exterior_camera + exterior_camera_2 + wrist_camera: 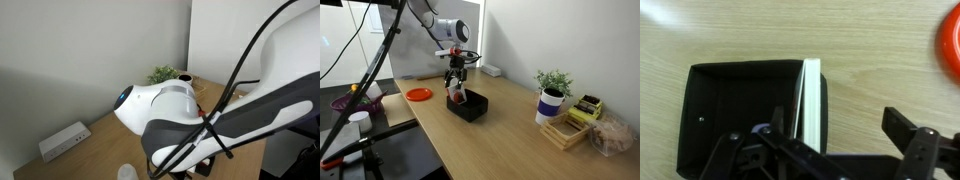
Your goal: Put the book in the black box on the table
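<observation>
The book sticks up at the side of the black box, so the gripper will take its white page edge (812, 85), lift it clear and turn it above the box.
The black box (720, 110) sits on the wood-grain table (870, 60); it also shows in an exterior view (470, 106). The book (812, 100) stands on edge inside the box against one side wall, showing its white page edge. In an exterior view it shows red and white (457, 96). My gripper (840, 122) hangs right over the box and book with its fingers spread wide. One finger is close by the book and the other is well clear over bare table. In an exterior view the gripper (456, 80) is just above the book.
An orange plate (419, 94) lies near the box. A potted plant in a white-and-blue cup (553, 100), a wooden tray (563, 131) and a long white device (492, 70) stand on the table. My arm blocks much of an exterior view (200, 120).
</observation>
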Controlling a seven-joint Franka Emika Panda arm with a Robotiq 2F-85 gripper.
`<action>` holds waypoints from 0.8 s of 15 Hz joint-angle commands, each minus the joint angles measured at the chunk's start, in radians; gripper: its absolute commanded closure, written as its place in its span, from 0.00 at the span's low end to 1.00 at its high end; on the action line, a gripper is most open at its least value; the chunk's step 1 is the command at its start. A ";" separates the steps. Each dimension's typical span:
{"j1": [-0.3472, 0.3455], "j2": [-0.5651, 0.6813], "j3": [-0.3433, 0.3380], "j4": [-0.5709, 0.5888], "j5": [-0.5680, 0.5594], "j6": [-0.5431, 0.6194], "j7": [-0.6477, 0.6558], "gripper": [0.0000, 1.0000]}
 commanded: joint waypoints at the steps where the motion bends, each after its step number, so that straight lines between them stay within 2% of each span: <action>1: -0.003 -0.057 -0.010 -0.065 -0.004 0.032 0.039 0.00; 6: -0.012 -0.074 -0.012 -0.076 -0.003 0.045 0.073 0.00; 7: -0.014 -0.076 -0.012 -0.078 -0.002 0.048 0.075 0.08; 9: -0.019 -0.075 -0.011 -0.078 0.000 0.051 0.075 0.34; 12: -0.025 -0.073 -0.011 -0.084 0.002 0.057 0.073 0.56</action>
